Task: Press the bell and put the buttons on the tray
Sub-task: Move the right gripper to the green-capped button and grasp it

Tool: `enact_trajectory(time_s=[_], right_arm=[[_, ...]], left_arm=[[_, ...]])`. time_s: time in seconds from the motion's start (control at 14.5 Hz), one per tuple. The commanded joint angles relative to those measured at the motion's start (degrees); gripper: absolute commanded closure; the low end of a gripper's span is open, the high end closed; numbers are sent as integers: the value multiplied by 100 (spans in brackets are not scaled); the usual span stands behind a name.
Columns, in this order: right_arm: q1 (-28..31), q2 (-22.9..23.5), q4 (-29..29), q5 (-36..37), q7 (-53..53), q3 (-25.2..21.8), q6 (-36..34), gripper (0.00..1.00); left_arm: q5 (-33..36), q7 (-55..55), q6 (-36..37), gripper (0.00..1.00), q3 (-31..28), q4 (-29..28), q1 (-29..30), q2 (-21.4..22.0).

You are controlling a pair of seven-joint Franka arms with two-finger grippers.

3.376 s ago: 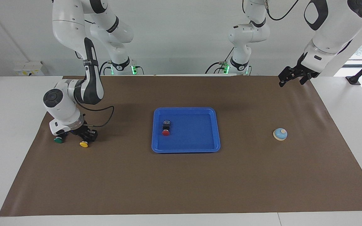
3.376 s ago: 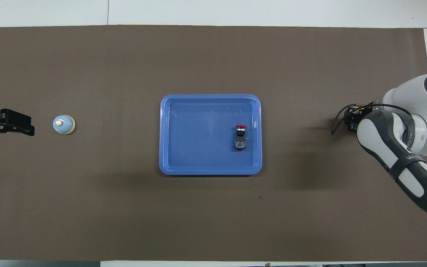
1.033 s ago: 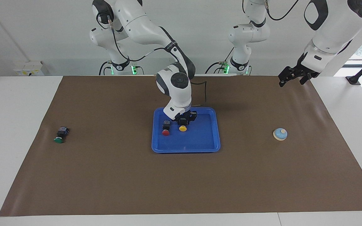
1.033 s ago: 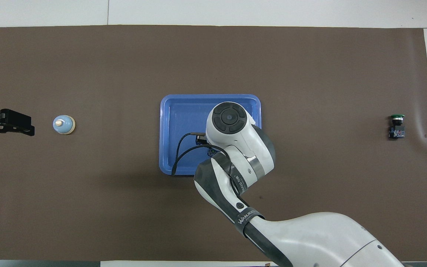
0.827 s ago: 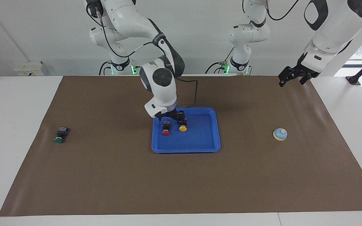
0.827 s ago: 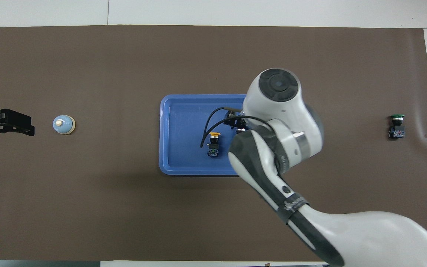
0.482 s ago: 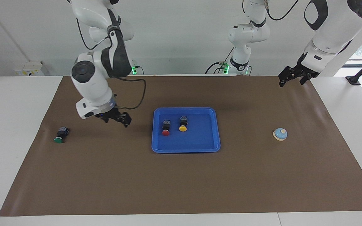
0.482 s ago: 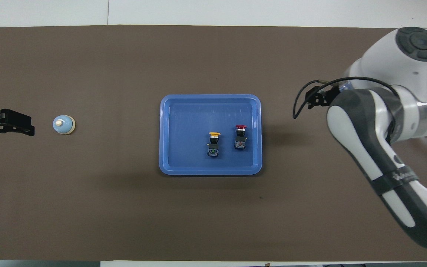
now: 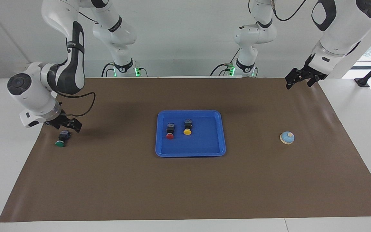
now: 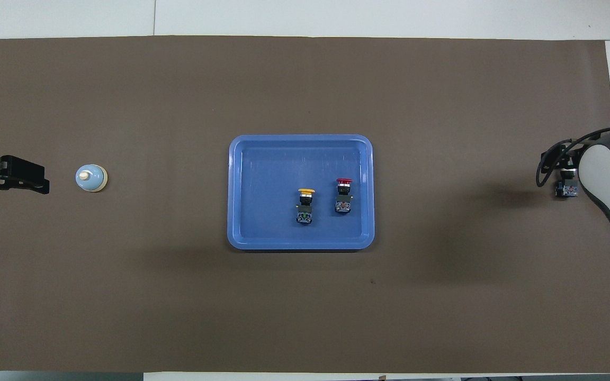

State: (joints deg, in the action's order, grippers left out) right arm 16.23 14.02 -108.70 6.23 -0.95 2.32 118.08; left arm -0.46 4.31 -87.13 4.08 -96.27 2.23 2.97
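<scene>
I grip the black body [image 10: 567, 182] of the green button next with my right gripper, just below its green top.
The blue tray [image 9: 204, 151] lies mid-table, also in the overhead view [image 10: 262, 159]. In it lie the red button [image 9: 170, 131] [image 10: 343, 194] and the yellow button [image 9: 187, 127] [image 10: 305, 203], side by side. The green button [image 9: 61, 139] [image 10: 567, 189] lies on the mat at the right arm's end. My right gripper [image 9: 67, 126] is open and empty, low over the green button. The bell [image 9: 287, 137] [image 10: 91, 178] stands on the mat at the left arm's end. My left gripper [image 9: 299, 83] [image 10: 16, 179] is open, waits raised by the mat's edge.
A brown mat [image 9: 185, 187] covers the table. The right arm [image 10: 609, 180] covers part of the green button in the overhead view. The arms' bases [image 9: 122, 69] stand at the table's edge.
My right gripper carried the yellow button from beside the green one to the tray, set it next to the red button, let go, and swung back over the green button. The left arm stayed still.
</scene>
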Motion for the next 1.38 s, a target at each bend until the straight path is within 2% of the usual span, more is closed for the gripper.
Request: enact_trajectory(time_s=[0.0, 0.28, 0.55, 0.62, 0.69, 0.83, 1.1, 1.31], right_arm=[[458, -32, -643, 124, -432, 102, 916, 0], [521, 153, -679, 124, -503, 102, 1128, 0], [785, 215, -1073, 115, -915, 102, 1866, 0], [803, 206, -1100, 115, -986, 102, 1902, 3], [829, 206, -1101, 124, -1047, 102, 1911, 20], [820, 206, -1092, 124, -1066, 111, 1833, 100], [741, 145, -873, 124, -1180, 129, 1386, 100], [269, 22, -364, 107, -996, 164, 412, 100]], left_arm=[[-59, 17, 108, 0, 5, 91, 32, -7], [-59, 17, 100, 0, 5, 91, 32, -7], [-59, 17, 100, 0, 5, 91, 32, -7], [-59, 26, 108, 0, 5, 91, 32, -7], [-59, 17, 108, 0, 5, 91, 32, -7], [-59, 17, 100, 0, 5, 91, 32, -7], [-59, 17, 108, 0, 5, 91, 32, -7], [-59, 26, 100, 0, 5, 91, 32, -7]])
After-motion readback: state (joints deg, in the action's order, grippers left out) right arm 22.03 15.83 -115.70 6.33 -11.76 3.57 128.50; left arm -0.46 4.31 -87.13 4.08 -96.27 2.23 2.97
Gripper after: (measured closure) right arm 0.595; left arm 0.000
